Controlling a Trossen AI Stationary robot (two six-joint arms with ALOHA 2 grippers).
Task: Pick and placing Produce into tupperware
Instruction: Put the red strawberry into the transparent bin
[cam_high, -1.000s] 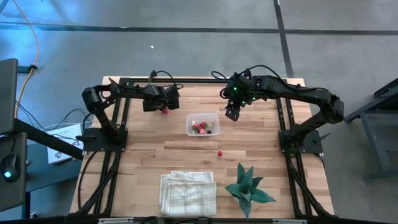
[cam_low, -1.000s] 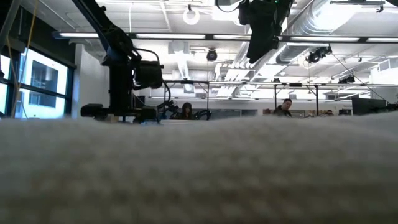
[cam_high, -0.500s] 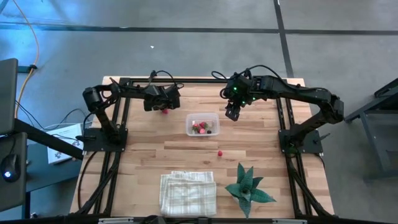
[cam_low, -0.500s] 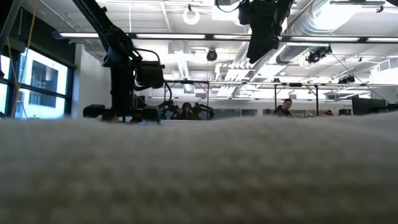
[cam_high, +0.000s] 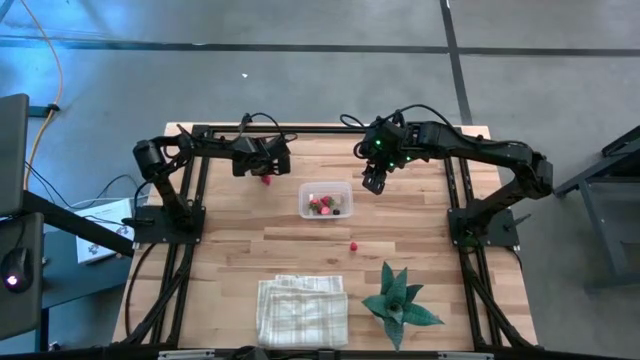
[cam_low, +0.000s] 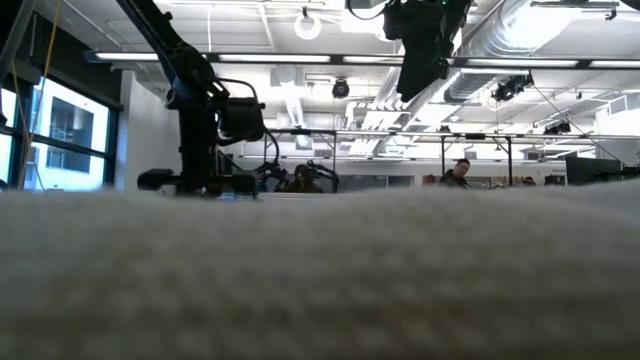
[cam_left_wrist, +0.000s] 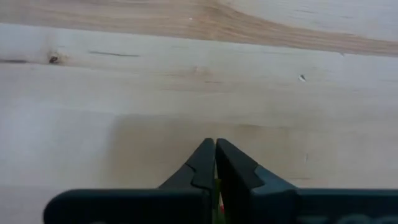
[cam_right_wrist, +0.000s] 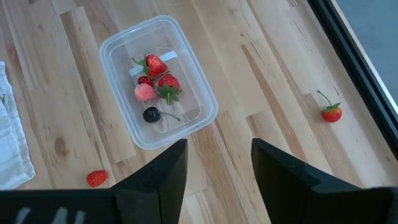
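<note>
The robot's left gripper will release the red strawberry inside the clear tupperware, on the far side of the dark produce (cam_high: 332, 198).
The clear tupperware (cam_right_wrist: 200, 122) stands mid-table with several pieces of produce (cam_right_wrist: 158, 84) inside, red ones and a dark one. One red strawberry (cam_right_wrist: 331, 113) with a stem lies on the wood toward the far edge, right of the tupperware, and a red raspberry (cam_right_wrist: 96, 178) lies on the near side of the tupperware. My left gripper (cam_left_wrist: 215, 144) is shut, holding another stemmed strawberry (cam_high: 266, 181) by its stem above bare wood. A thin greenish sliver shows far back between its fingers. My right gripper (cam_right_wrist: 219, 155) hangs open above the table, right of the tupperware (cam_high: 305, 190).
A folded checked cloth (cam_high: 302, 310) lies at the near edge and fills the lower part of the low view. A green spiky plant (cam_high: 398, 298) stands to its right. Black frame rails (cam_high: 330, 130) run along the far edge and both sides.
</note>
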